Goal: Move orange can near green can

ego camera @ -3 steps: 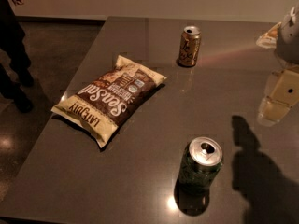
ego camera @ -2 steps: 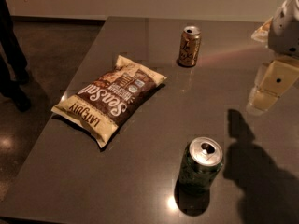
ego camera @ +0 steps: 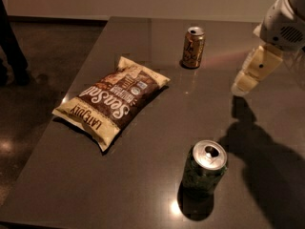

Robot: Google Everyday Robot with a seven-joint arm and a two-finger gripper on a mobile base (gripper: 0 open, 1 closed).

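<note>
The robot's gripper needs to next go to the upper half (ego camera: pixel 194 41) of the orange can and close there, because that can must move near the green can.
The orange can (ego camera: pixel 193 47) stands upright at the far side of the dark table (ego camera: pixel 157 123), golden-brown with pale lettering and a silver top. The green can (ego camera: pixel 205 168) stands upright near the front of the table, dark green with a shiny top. My gripper (ego camera: pixel 244 86) hangs above the table at the right, to the right of the orange can and well apart from it, with nothing in it. The two cans stand far apart.
A brown and cream chip bag (ego camera: pixel 113 100) lies flat on the table's left half. The arm's shadow (ego camera: pixel 267 147) falls on the right side of the table. A person's legs (ego camera: pixel 9 46) stand on the floor at the left.
My gripper has moved left and down a little, toward the orange can. The cans and the bag have not moved.
</note>
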